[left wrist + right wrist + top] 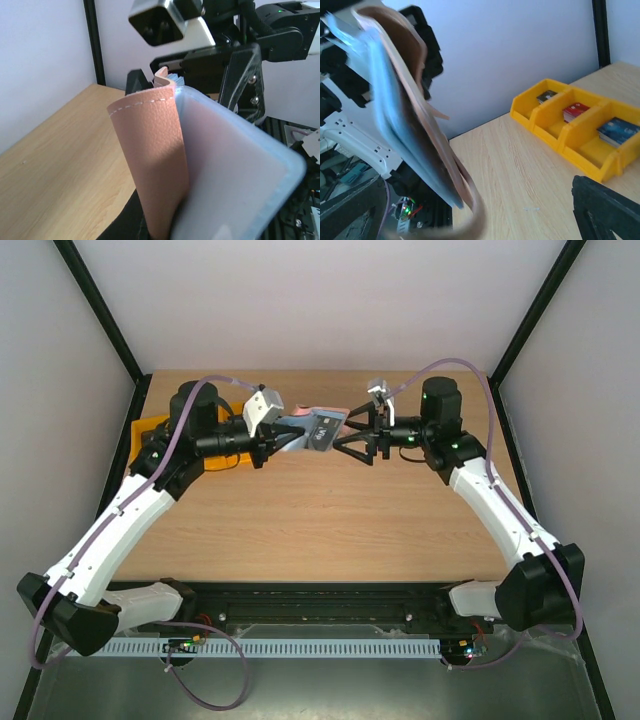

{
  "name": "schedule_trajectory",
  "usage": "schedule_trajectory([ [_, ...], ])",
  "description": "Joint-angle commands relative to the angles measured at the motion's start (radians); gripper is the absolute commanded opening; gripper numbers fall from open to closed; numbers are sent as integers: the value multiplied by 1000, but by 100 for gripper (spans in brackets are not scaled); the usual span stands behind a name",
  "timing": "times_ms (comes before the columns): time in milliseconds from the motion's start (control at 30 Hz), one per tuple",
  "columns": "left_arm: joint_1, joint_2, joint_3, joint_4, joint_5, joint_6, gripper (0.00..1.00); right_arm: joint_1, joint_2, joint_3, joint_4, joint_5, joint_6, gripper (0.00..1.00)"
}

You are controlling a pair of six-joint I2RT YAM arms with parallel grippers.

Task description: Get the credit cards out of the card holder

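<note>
The card holder is clamped in my left gripper beside the dark card [314,432], so my right gripper will hold its other end while my left gripper opens to change its grip on the holder.
The card holder [308,425] is held in the air above the table's far middle, between the two grippers. My left gripper [274,440] is shut on its left end. In the left wrist view the holder's tan flap [150,150] and pale blue-grey face [235,175] cover the frame's middle and lower right and hide most of the fingers. A dark card [326,428] shows at the holder's right end. My right gripper [342,433] is open, its fingers spread on either side of that end. In the right wrist view the holder [405,115] hangs close at the left, tilted.
A yellow three-compartment tray [580,127] stands at the table's far left [150,428]. It holds dark grey cards [546,96], red cards [575,111] and blue cards [618,131]. Black frame posts rise at the table's back corners.
</note>
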State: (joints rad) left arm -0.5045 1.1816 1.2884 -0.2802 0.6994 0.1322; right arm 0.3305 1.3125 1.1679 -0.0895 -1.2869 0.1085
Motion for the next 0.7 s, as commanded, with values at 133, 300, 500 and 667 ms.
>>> schedule_trajectory([
  [133, 6, -22, 23, -46, 71, 52, 2, 84, -53, 37, 163, -24, 61, 100],
  [300, 6, -23, 30, -29, 94, 31, 2, 91, -65, 13, 217, 42, 135, 7],
  [500, 29, -48, -4, 36, -20, -56, 24, 90, -74, 4, 253, -40, 193, 1],
  [667, 120, -67, -66, 129, -73, -171, 30, 90, -68, 4, 271, -67, 261, 1],
])
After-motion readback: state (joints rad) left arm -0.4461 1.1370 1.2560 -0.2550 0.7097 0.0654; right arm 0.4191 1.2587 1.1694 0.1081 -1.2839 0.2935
